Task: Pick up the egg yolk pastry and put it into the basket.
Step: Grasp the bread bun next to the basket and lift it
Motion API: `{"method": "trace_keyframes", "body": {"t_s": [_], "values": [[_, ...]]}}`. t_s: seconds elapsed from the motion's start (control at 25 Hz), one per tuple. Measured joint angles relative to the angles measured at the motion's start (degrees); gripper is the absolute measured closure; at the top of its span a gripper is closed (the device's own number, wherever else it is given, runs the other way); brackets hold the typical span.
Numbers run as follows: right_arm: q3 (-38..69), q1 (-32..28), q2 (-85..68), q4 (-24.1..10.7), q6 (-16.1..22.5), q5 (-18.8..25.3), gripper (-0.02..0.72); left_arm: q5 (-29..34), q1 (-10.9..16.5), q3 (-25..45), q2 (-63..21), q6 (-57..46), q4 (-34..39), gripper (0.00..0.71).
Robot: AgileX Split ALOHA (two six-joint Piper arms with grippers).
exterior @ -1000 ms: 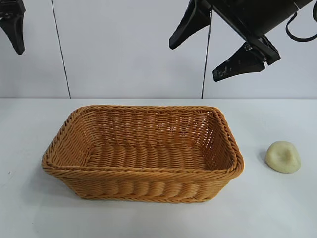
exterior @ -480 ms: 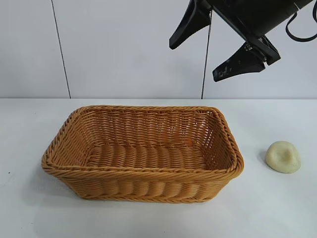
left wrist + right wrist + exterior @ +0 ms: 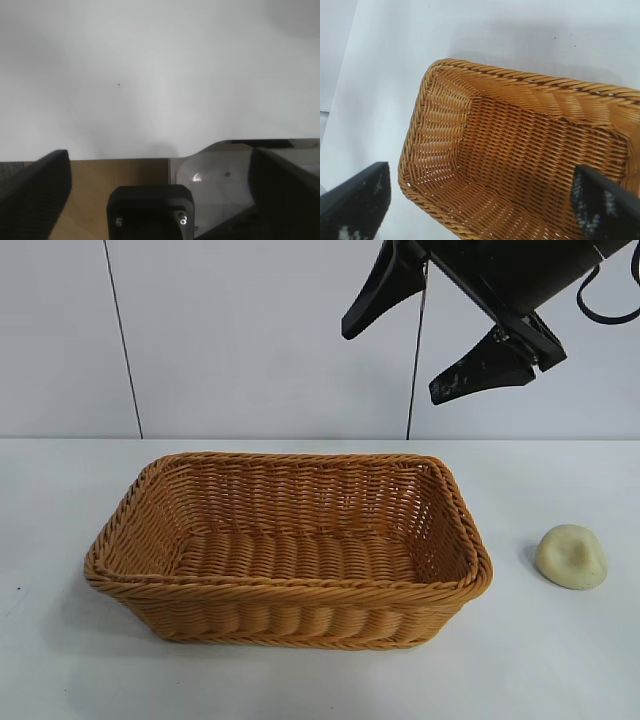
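The egg yolk pastry beside the basket should be next for my right gripper, which should go to it and close around the pastry's middle (image 3: 573, 556).
The egg yolk pastry (image 3: 571, 557), a small pale cream-yellow lump with a dent, lies on the white table to the right of the basket (image 3: 290, 585). The golden-brown wicker basket sits empty at the table's middle. My right gripper (image 3: 390, 365) hangs high above the basket's far right corner, open and empty. The right wrist view looks down into the basket (image 3: 520, 77) between that gripper's spread fingers (image 3: 355, 205); the pastry is out of that view. My left gripper (image 3: 159, 152) is open and empty over bare table, and is out of the exterior view.
A white wall stands behind the table. In the left wrist view the table's edge shows, with a brown wooden surface (image 3: 120, 172) and a grey plate (image 3: 220, 175) beyond it. White tabletop (image 3: 560, 660) surrounds the basket and the pastry.
The left gripper, seen at the exterior view's top left a second ago, has moved out of that view. The right gripper, basket and pastry have not moved.
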Motion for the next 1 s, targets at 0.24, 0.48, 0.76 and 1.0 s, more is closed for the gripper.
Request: {"method": "trace_keyframes", "body": {"t_s": [0.24,0.48,0.76,1.0], "values": [[0.0,0.0,0.0,0.0,0.0,0.0,0.008,-2.2,0.0,3.7,-12.8,0.0,0.1,0.018],[0.0,0.0,0.0,0.0,0.0,0.0,0.008,-2.5,0.0,3.7,-22.4,0.0,0.1,0.018],[0.0,0.0,0.0,-0.6,0.0,0.3,0.008,-2.5,0.0,3.7,-33.5,0.0,0.1,0.018],[0.0,0.0,0.0,-5.8,0.5,2.0,0.008,-2.5,0.0,3.8,-42.7,0.0,0.1,0.018]]}}
